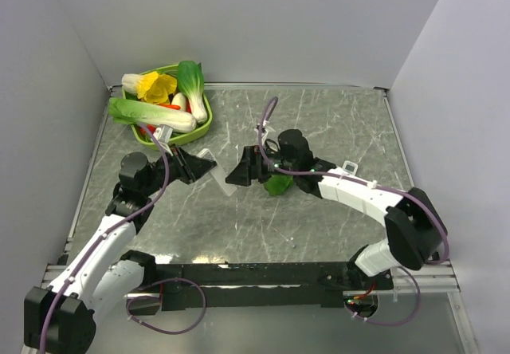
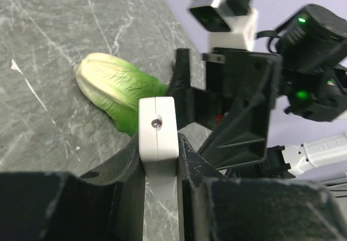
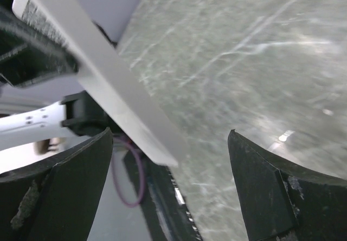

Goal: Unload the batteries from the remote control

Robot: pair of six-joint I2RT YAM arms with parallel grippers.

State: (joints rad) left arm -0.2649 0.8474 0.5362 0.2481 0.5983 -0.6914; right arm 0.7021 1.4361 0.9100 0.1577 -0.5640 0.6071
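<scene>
Next, my left gripper sets the remote control down on the bare marble (image 1: 228,198) between the toy cabbage and my left arm.
My left gripper (image 2: 160,162) is shut on the remote control (image 2: 158,132), a slim white bar pinched edge-on between the two black fingers (image 2: 127,170), its end with a small lens facing the wrist camera. In the top view the left gripper (image 1: 199,166) holds the remote control (image 1: 210,165) above the table's middle. My right gripper (image 3: 169,135) stands open, and the remote control's (image 3: 103,78) far end reaches between its spread fingers without touching them. It shows in the top view as the right gripper (image 1: 237,172) facing the left one. The batteries are hidden.
A toy cabbage (image 1: 279,184) lies on the marble table (image 1: 335,123) under the right arm, seen as the cabbage (image 2: 116,92) in the left wrist view. A green basket (image 1: 199,127) of toy vegetables stands at the back left. Grey walls close three sides.
</scene>
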